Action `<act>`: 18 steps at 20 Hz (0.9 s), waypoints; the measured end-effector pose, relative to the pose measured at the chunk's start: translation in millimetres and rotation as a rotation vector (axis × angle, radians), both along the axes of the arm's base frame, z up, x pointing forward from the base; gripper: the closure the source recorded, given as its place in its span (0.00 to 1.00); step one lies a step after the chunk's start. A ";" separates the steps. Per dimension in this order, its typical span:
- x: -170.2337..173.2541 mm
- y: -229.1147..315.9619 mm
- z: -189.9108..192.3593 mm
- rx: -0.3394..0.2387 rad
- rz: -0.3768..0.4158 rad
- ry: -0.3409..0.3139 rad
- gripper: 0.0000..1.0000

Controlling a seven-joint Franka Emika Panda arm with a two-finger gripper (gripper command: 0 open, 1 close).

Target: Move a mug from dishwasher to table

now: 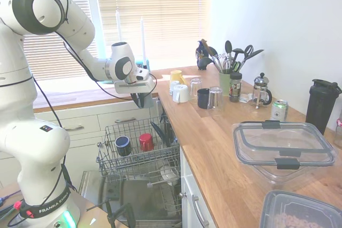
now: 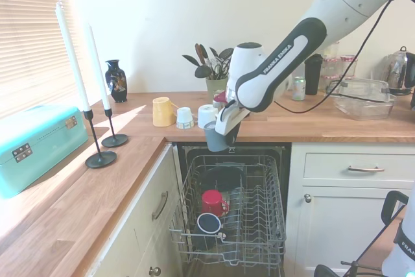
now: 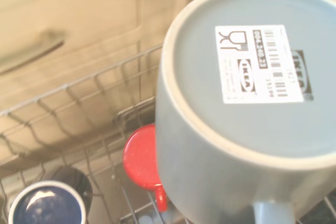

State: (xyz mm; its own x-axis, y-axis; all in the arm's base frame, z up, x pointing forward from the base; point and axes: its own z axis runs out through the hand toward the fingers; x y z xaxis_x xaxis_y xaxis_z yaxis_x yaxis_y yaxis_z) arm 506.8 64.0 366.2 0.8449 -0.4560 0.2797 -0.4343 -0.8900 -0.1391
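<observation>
Next, my gripper lets go of the grey mug on the wooden table (image 2: 232,128) beside the larger white cup, near the front edge.
My gripper (image 2: 225,128) is shut on the grey mug (image 2: 218,138), which hangs in the air above the dishwasher's pulled-out wire rack (image 2: 259,222), level with the edge of the wooden table (image 2: 324,128). In the first exterior view the gripper (image 1: 142,99) and the mug (image 1: 144,101) hang over the rack (image 1: 160,158), just left of the table (image 1: 214,142). The wrist view is filled by the mug's base (image 3: 247,103), which carries a white label.
A red mug (image 2: 212,201) and a dark blue mug (image 2: 209,223) stay in the rack. Cups and glasses (image 1: 180,93), a utensil pot (image 1: 225,83), a French press (image 1: 261,90), a can (image 1: 279,110) and plastic containers (image 1: 283,148) stand on the table. Candlesticks (image 2: 100,154) stand at the corner.
</observation>
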 end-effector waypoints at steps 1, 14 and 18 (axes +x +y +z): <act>0.4 -7.1 4.1 0.010 -0.012 -0.004 1.00; 0.3 -112.2 2.8 0.113 -0.171 0.013 1.00; 13.2 -120.8 -6.7 0.117 -0.189 0.035 1.00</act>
